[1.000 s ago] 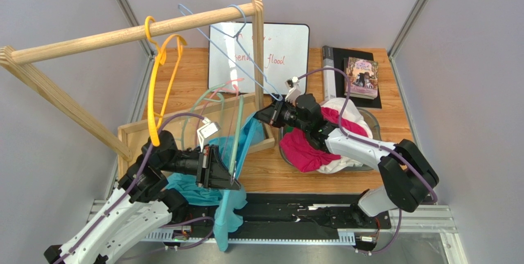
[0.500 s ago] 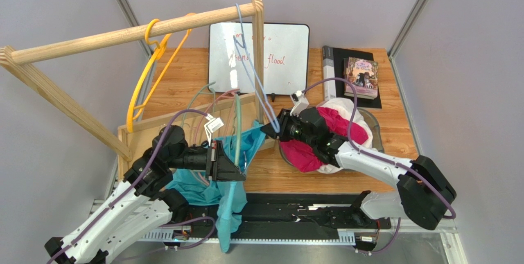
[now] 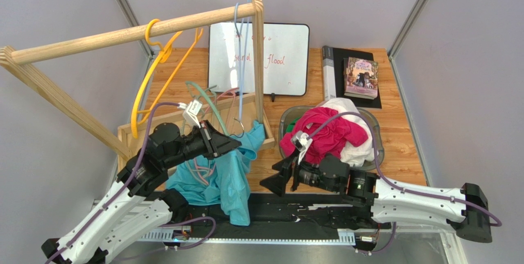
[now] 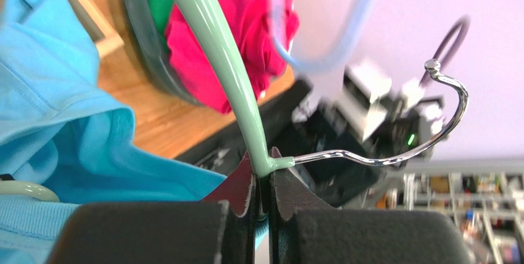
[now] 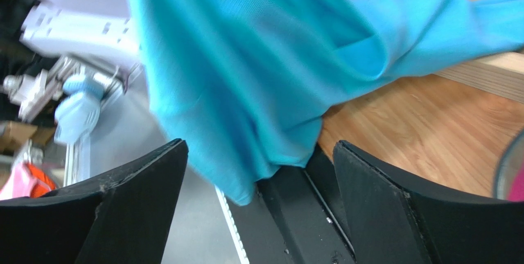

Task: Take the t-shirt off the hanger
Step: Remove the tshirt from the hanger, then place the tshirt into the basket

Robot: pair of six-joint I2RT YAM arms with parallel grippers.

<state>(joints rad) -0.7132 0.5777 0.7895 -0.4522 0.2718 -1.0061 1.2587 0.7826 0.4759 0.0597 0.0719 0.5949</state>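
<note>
The robot's right gripper needs to next grab the teal t-shirt by the lowest corner of its drooping end (image 3: 245, 220) (image 5: 243, 194), over the table's front edge.
A mint-green hanger (image 3: 212, 103) carries the teal t-shirt (image 3: 229, 181), which droops over the table's front edge. My left gripper (image 3: 235, 145) is shut on the hanger's neck (image 4: 263, 164), just below its metal hook (image 4: 430, 130). The green arm (image 4: 209, 37) rises from the jaws, and shirt cloth (image 4: 55, 92) bunches to the left. My right gripper (image 3: 274, 177) hovers low, just right of the hanging shirt, open. In the right wrist view the t-shirt (image 5: 246, 61) hangs in front of the open right gripper (image 5: 261, 181), its lower fold dipping between the fingertips without being pinched.
A wooden rack (image 3: 123, 34) spans the back left with a yellow hanger (image 3: 150, 73) and a pale blue hanger (image 3: 241, 43) on it. A wooden tray (image 3: 132, 135) lies beneath. A whiteboard (image 3: 280, 43), a book (image 3: 361, 78) and a bin (image 3: 375, 135) of pink and white clothes stand to the right.
My right gripper let go of the teal t-shirt, opened wide and moved to the front beside the shirt. The blue hanger swung back under the rail. My left gripper tilted the green hanger upward.
</note>
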